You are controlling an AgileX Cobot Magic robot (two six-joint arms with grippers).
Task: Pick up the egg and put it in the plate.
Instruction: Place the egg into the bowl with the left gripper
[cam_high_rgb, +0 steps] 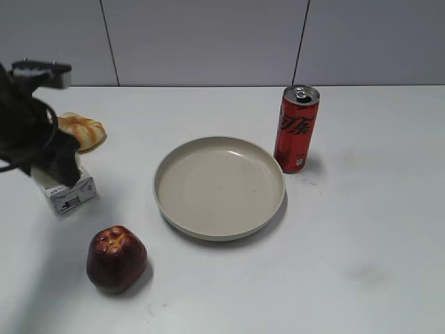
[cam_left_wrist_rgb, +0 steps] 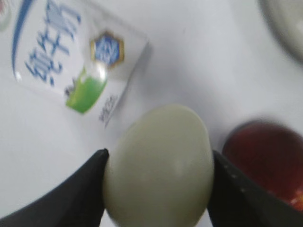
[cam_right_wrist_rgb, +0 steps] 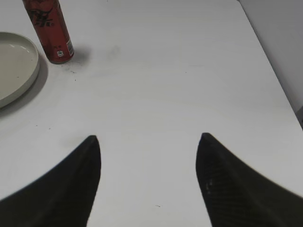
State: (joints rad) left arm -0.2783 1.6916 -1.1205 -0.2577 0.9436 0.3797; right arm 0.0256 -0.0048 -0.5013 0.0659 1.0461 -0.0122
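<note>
I need to let go of the egg, now over the milk carton, with my left gripper just off the beige plate's middle (cam_high_rgb: 208, 175) toward the bread bun.
The pale greenish-white egg (cam_left_wrist_rgb: 158, 165) sits between the two black fingers of my left gripper (cam_left_wrist_rgb: 158, 153), which is shut on it. In the exterior view the left gripper (cam_high_rgb: 59, 170) is at the far left over the milk carton, and the egg shows partly below its fingers. The round beige plate (cam_high_rgb: 220, 186) lies empty at the table's middle, well to the right of that gripper; its rim also shows in the left wrist view (cam_left_wrist_rgb: 286, 23) and the right wrist view (cam_right_wrist_rgb: 14, 66). My right gripper (cam_right_wrist_rgb: 149, 139) is open and empty over bare table.
A small milk carton (cam_high_rgb: 69, 195) stands under the left arm, with a tan bread bun (cam_high_rgb: 83, 130) behind it. A dark red apple (cam_high_rgb: 116, 257) lies at the front left. A red soda can (cam_high_rgb: 297, 129) stands just right of the plate.
</note>
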